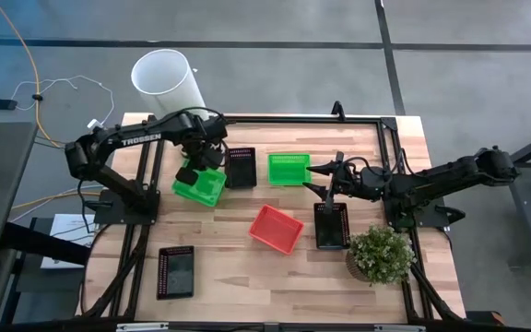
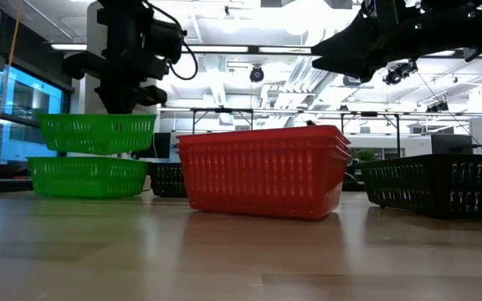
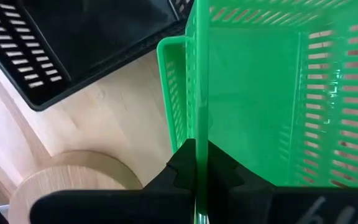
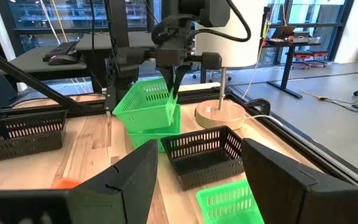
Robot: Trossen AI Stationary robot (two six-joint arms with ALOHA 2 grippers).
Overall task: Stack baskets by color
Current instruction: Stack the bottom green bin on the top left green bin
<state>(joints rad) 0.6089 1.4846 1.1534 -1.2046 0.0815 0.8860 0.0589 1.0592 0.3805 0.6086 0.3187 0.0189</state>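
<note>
Next, I let go of the green basket with my left gripper inside the lower green basket (image 1: 201, 186) (image 3: 250, 102), beside the far black basket.
My left gripper (image 1: 192, 171) is shut on a green basket (image 4: 145, 101) and holds it just above a second green basket (image 2: 86, 177), which stands on the table at the far left. A third green basket (image 1: 289, 169) sits at the far middle, beside a black basket (image 1: 240, 167). Red baskets (image 1: 277, 229), nested going by their layered rims (image 2: 262, 138), stand mid-table. Two more black baskets rest at the right (image 1: 331, 226) and near left (image 1: 175, 272). My right gripper (image 1: 325, 181) hangs open and level over the table's right half, holding nothing. My left gripper pinches one side wall of the green basket at its rim (image 3: 196, 124), one finger (image 3: 179, 165) outside and one inside. The fingers come from above, pointing down. The basket hangs below them, lifted clear and slightly tilted, close over the lower green basket (image 3: 169, 93).
A tall white cylinder (image 1: 166, 83) stands past the far left corner, with a round wooden stand base (image 4: 219, 115) beside the green baskets. A potted plant (image 1: 379, 255) sits at the near right. Bare wood lies along the near middle of the table (image 1: 265, 286).
</note>
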